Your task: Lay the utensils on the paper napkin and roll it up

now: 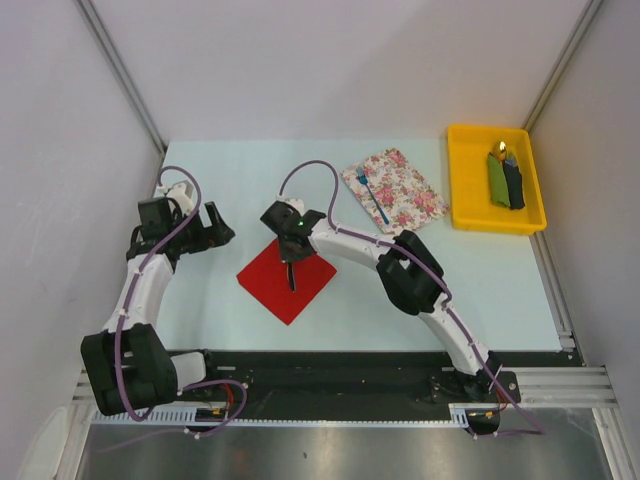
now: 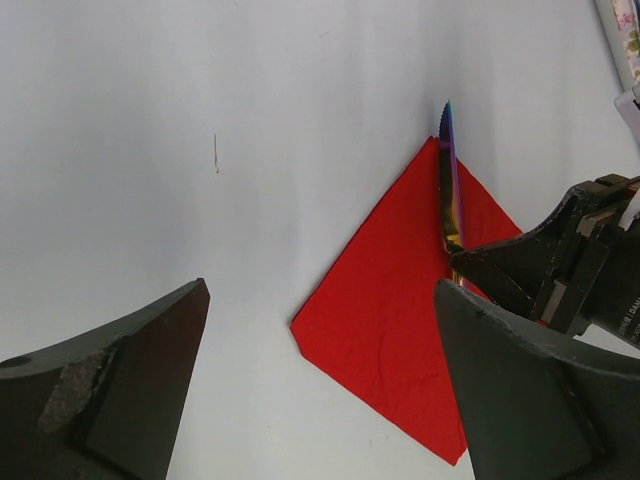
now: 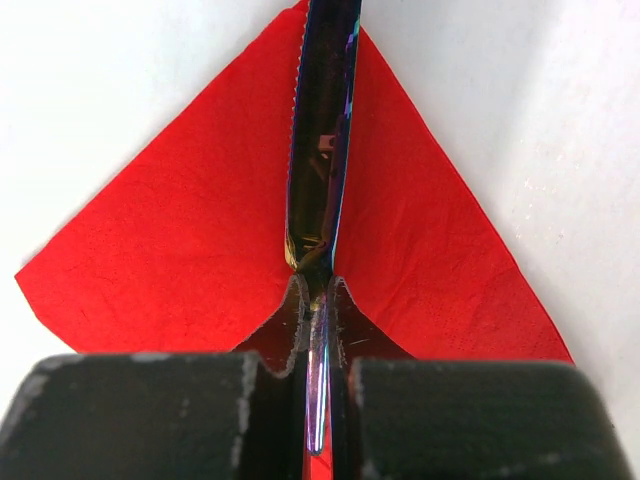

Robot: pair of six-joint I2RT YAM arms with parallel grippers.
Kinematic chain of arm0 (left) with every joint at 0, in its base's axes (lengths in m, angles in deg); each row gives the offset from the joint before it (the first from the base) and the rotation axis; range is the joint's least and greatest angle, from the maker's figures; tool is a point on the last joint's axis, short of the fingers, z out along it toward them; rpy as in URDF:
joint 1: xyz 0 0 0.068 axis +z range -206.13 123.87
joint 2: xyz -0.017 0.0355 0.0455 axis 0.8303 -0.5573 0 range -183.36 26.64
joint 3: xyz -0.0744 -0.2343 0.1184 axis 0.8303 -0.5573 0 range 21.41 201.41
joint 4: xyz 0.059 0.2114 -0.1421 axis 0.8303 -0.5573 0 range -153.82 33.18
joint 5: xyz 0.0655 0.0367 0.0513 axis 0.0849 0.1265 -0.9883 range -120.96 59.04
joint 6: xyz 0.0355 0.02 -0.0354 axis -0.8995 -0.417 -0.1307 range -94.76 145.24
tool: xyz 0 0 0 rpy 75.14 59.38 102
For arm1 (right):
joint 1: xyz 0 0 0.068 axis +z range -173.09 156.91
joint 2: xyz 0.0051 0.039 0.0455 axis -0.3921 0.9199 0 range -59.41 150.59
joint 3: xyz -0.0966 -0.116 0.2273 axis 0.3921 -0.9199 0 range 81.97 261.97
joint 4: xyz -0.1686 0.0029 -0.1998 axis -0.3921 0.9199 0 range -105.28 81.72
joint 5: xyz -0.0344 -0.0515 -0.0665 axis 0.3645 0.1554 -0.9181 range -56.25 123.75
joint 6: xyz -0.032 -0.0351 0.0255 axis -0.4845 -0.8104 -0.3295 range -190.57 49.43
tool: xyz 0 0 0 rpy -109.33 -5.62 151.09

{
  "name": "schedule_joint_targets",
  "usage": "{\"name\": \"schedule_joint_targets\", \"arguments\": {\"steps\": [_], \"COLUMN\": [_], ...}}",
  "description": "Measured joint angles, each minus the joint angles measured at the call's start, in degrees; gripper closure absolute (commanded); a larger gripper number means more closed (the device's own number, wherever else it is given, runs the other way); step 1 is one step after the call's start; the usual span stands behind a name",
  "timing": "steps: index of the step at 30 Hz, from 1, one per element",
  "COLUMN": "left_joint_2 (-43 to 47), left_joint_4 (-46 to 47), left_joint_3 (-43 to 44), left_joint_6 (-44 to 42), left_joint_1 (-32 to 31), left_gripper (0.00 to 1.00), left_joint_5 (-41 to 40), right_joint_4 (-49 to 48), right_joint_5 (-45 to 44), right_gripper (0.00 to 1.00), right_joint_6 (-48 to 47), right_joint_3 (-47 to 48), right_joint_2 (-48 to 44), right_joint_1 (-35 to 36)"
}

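Note:
I will use my right gripper to set the knife down on the red paper napkin's far half (image 1: 280,257) (image 3: 258,230), a little toward my left gripper.
The red paper napkin (image 1: 287,278) lies as a diamond near the table's front middle; it also shows in the left wrist view (image 2: 400,310) and the right wrist view (image 3: 160,250). My right gripper (image 1: 289,243) is shut on an iridescent blue-purple knife (image 3: 322,150) by its handle, over the napkin's middle. The serrated blade reaches the napkin's far corner (image 2: 447,170). A blue fork (image 1: 373,198) lies on the floral cloth (image 1: 395,188). My left gripper (image 1: 217,228) is open and empty, left of the napkin.
A yellow tray (image 1: 468,180) at the back right holds a green roll (image 1: 498,175) and a dark roll (image 1: 514,185). Grey walls enclose the table on three sides.

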Motion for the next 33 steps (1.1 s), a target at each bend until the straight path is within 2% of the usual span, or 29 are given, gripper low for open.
{"name": "schedule_joint_targets", "arguments": {"steps": [33], "left_joint_2": [-0.07], "left_joint_4": [1.29], "left_joint_3": [-0.83], "left_joint_6": [0.09], "left_joint_1": [0.76], "left_gripper": [0.0], "left_joint_5": [1.55], "right_joint_4": [-0.39], "right_joint_5": [1.64], "right_gripper": [1.0], "right_joint_6": [3.72], "right_joint_3": [4.04], "right_joint_2": [3.04], "right_joint_1": [0.7]}}
